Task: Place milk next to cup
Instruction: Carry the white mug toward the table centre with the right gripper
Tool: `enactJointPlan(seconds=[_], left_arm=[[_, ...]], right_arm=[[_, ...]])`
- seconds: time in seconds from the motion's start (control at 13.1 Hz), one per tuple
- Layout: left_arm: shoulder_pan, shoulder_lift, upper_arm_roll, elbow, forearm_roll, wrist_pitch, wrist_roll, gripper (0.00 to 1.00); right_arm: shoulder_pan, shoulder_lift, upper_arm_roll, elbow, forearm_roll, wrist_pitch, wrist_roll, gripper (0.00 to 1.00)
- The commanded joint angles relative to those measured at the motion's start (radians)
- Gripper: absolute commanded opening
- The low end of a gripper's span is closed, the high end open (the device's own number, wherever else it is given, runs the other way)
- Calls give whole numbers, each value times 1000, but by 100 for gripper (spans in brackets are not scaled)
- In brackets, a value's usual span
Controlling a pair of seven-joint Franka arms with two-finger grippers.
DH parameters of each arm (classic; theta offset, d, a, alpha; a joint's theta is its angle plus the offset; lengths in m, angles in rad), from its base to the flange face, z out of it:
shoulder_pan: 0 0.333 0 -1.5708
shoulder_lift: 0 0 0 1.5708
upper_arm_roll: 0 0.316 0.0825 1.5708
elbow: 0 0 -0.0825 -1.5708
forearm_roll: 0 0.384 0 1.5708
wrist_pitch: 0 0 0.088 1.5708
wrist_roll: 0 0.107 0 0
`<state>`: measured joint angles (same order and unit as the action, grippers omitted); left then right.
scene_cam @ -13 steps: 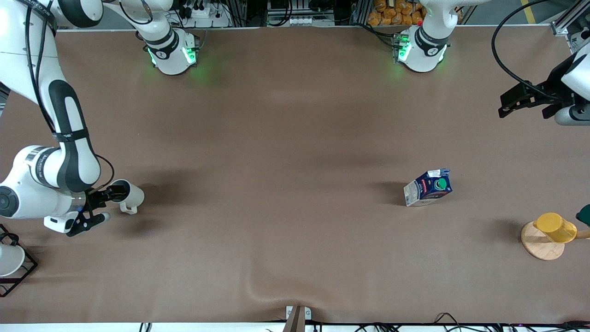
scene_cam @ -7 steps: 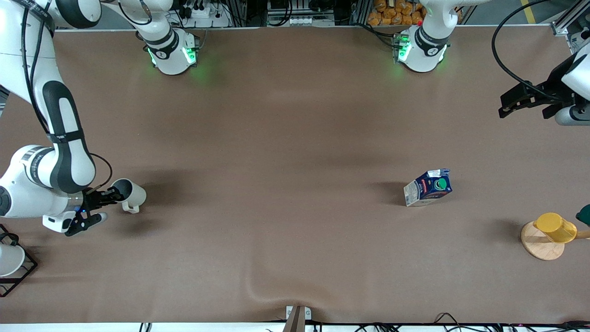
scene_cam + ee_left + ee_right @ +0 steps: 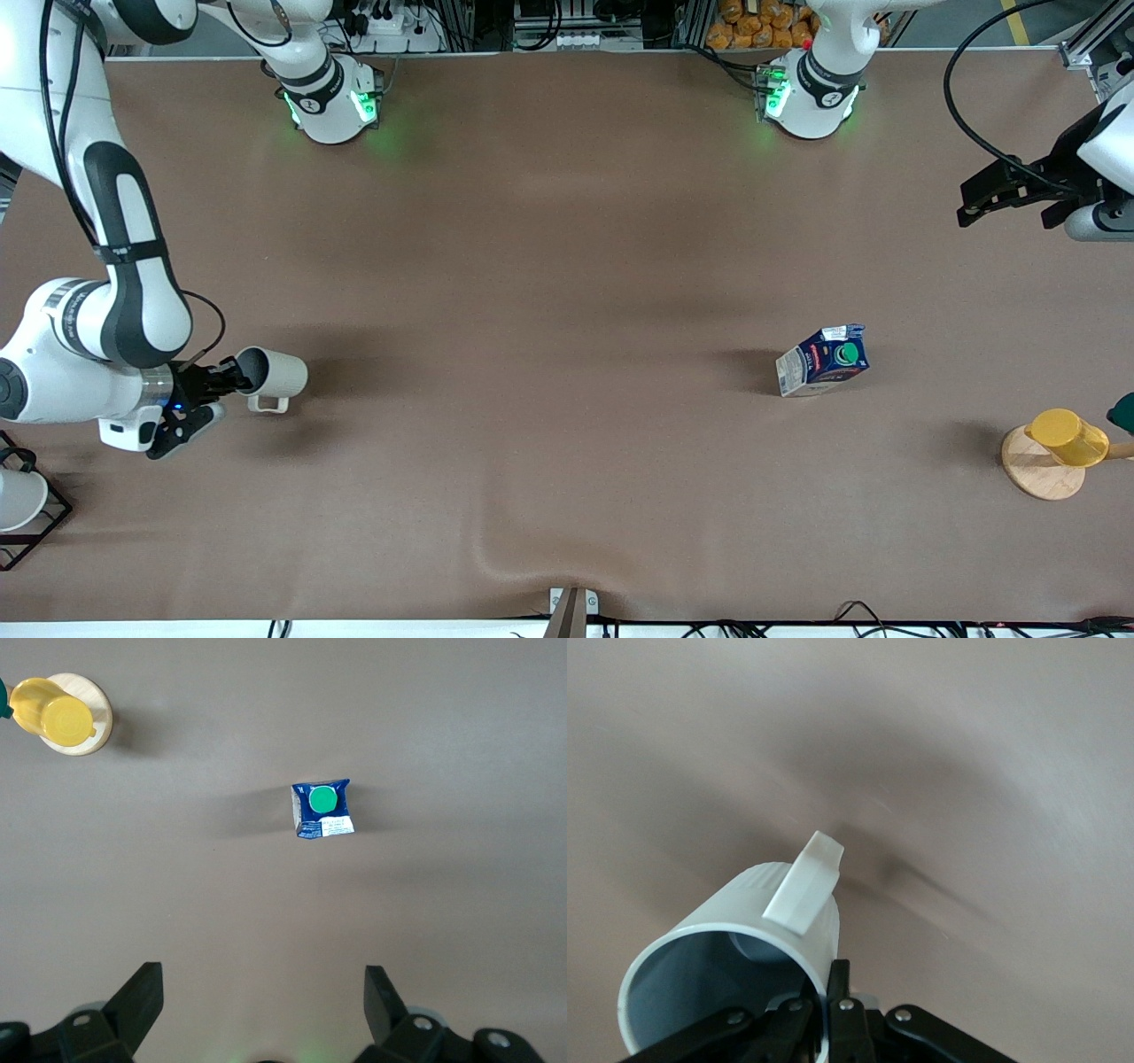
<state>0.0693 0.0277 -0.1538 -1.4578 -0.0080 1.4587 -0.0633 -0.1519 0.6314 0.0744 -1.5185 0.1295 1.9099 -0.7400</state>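
The cup will go down from my right gripper onto the bare middle of the table (image 3: 587, 369), where I should set it level with the milk. The cup is now tipped above the table.
The milk (image 3: 823, 360), a dark blue carton with a green cap, stands on the table toward the left arm's end; it also shows in the left wrist view (image 3: 321, 809). The cup (image 3: 273, 375), cream-white with a grey inside, is tipped on its side in the air over the table at the right arm's end, handle toward the front edge. My right gripper (image 3: 232, 379) is shut on the cup's rim, one finger inside and one outside, as the right wrist view (image 3: 829, 985) shows on the cup (image 3: 735, 943). My left gripper (image 3: 973, 202) is open and empty, high over the table's edge at the left arm's end.
A yellow cup (image 3: 1067, 437) hangs on a wooden mug stand with a round base at the left arm's end. A white cup in a black wire frame (image 3: 18, 505) sits at the right arm's end, nearer the front camera. A cloth wrinkle (image 3: 523, 554) runs near the front edge.
My right gripper has carried the cup a little toward the table's middle and tipped it further onto its side. The milk and the left arm have not moved.
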Motion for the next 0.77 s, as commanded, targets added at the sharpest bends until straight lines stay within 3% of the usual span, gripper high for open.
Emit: enactJointPlan(seconds=[0.0,0.15,0.31,0.69], left_arm=[[1,0,-3,8,6,3,-7,100],[-2,0,-4,8,6,3,-10,100],[-2,0,-6,8,6,5,-10,100],[4,1,3,8,6,9,2,100]], right_arm=[[-9,-36,79,11,25,-17,-29,0],[3,-32,125,34,39,-6,-18,0],[61,-25,131,55,65,14,-4,0],[302,13,119,55,41,260,280,0]])
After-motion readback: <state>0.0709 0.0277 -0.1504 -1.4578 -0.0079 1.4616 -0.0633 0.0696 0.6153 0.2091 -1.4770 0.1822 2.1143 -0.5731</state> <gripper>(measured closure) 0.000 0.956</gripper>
